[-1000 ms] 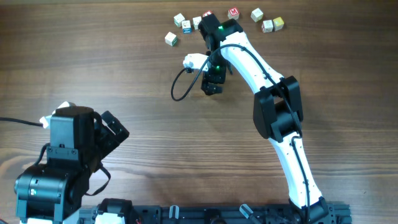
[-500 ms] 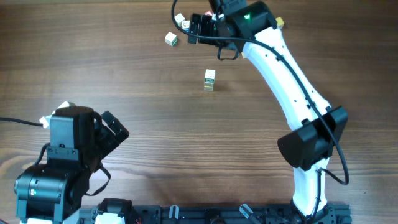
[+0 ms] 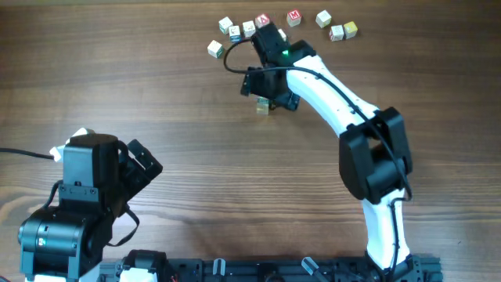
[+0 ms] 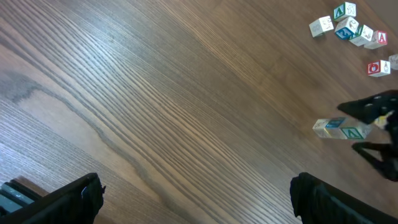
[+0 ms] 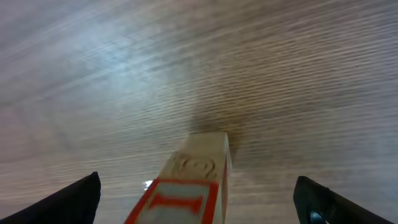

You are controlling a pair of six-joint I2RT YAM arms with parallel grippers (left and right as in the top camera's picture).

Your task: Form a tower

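The red-framed top cube of the tower sits crooked to my right gripper's open fingers, so next my right gripper closes around the tower's sides (image 5: 224, 185) and straightens the stack first.
The tower (image 3: 262, 108) is a narrow stack of pale letter cubes standing mid-table. In the left wrist view the tower (image 4: 341, 129) shows blue and green marks on its sides. My right gripper (image 3: 267, 91) hovers over it, open. In the right wrist view the tower (image 5: 186, 186) rises between the wide-apart fingers (image 5: 69, 202) with a gap on each side, and a side face of its top cube carries a red frame. My right gripper (image 5: 199, 208) holds nothing. My left gripper (image 4: 196, 200) is open over bare wood at the near left, far from the tower.
Several loose letter cubes (image 3: 234, 32) lie in a scattered row along the far edge, some further right (image 3: 337, 31). The same loose cubes (image 4: 346, 25) show in the left wrist view. The left arm's base (image 3: 78, 204) sits at the near left corner.
The right arm ended up a little higher over the tower with its jaws open throughout. The loose cubes lie as before. The left arm has not moved.
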